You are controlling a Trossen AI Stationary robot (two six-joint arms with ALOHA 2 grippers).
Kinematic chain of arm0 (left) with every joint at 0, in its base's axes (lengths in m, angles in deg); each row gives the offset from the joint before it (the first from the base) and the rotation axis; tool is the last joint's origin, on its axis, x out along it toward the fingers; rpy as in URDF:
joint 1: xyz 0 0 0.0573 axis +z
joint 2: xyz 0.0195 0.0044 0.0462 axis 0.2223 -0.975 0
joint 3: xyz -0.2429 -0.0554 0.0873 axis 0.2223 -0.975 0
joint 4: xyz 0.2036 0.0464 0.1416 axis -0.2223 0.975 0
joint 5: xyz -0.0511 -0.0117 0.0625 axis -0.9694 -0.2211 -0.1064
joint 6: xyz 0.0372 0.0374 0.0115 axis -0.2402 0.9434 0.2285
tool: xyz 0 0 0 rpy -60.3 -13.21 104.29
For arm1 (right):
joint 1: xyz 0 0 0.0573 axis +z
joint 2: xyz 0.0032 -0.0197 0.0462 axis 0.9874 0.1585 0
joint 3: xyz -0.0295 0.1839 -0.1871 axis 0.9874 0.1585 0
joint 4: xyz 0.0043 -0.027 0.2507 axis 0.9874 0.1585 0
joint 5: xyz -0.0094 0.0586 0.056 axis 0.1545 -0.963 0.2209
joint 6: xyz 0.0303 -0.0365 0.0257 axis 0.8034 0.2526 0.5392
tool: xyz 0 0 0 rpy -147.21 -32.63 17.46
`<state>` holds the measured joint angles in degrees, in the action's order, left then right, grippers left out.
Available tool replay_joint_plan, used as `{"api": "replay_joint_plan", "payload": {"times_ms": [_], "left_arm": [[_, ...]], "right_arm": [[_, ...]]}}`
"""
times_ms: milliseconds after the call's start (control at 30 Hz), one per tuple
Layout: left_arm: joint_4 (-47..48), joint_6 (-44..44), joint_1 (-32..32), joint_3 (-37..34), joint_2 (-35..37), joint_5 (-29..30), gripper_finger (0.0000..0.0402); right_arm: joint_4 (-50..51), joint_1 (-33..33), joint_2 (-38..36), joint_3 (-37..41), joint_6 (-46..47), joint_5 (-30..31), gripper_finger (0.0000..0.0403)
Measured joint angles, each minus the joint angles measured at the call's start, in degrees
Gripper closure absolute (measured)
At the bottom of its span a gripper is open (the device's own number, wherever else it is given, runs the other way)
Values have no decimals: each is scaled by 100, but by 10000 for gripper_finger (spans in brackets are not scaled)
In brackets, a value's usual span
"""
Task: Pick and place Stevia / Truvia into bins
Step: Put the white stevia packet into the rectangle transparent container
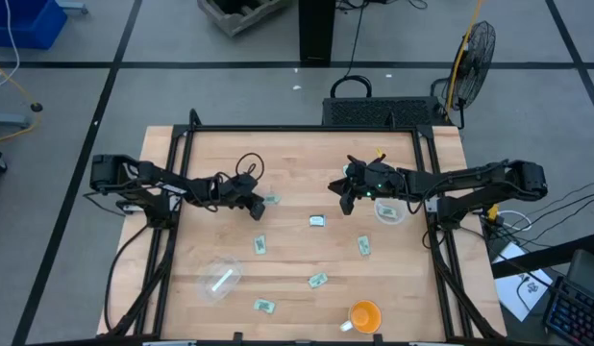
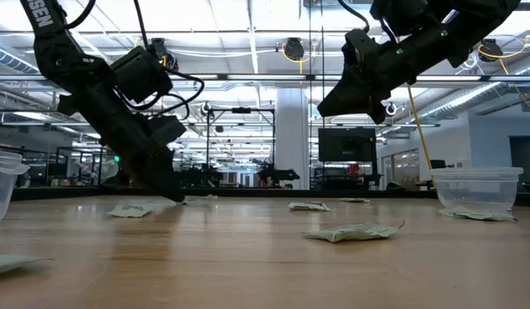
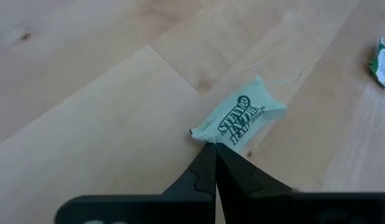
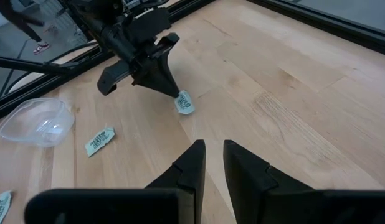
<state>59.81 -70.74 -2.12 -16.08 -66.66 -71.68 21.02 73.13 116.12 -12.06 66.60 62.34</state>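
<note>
Next, I release the pale green sachet with my left gripper over the white strip inside the front clear cup (image 1: 223,277).
My left gripper (image 1: 259,206) is down at the table, left of centre, shut on a pale green sachet (image 3: 242,118) printed with dark letters. My right gripper (image 4: 214,146) hovers above the table right of centre, empty, its fingers a narrow gap apart. It is just left of a clear cup (image 1: 389,210) standing upright. A second clear cup (image 1: 220,279) sits near the table's front left. Several more sachets lie flat on the wood, among them ones at the centre (image 1: 316,221) and the front (image 1: 318,281). My left gripper pinches the sachet by its near end (image 3: 204,134) between the tips of its two fingers (image 3: 202,168). The fingers slant down from the table's left, along the sachet's length. The sachet sticks out beyond the fingertips, low over the wood; I cannot tell whether it is lifted clear.
An orange cup (image 1: 364,315) stands at the table's front edge, right of centre. A black metal frame (image 1: 307,129) runs along the table's far and side edges. A loop of black cable (image 1: 249,165) lies behind my left gripper. Bare wood lies between the two grippers.
</note>
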Motion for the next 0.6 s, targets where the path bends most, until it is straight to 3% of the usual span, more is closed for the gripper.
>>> {"api": "replay_joint_plan", "payload": {"times_ms": [267,600], "left_arm": [[-72,47,0,0,80,-176,397],[248,479,-204,0,1303,-1431,400]], "right_arm": [[1,-1,0,0,0,1,353],[14,0,0,0,0,0,353]]}}
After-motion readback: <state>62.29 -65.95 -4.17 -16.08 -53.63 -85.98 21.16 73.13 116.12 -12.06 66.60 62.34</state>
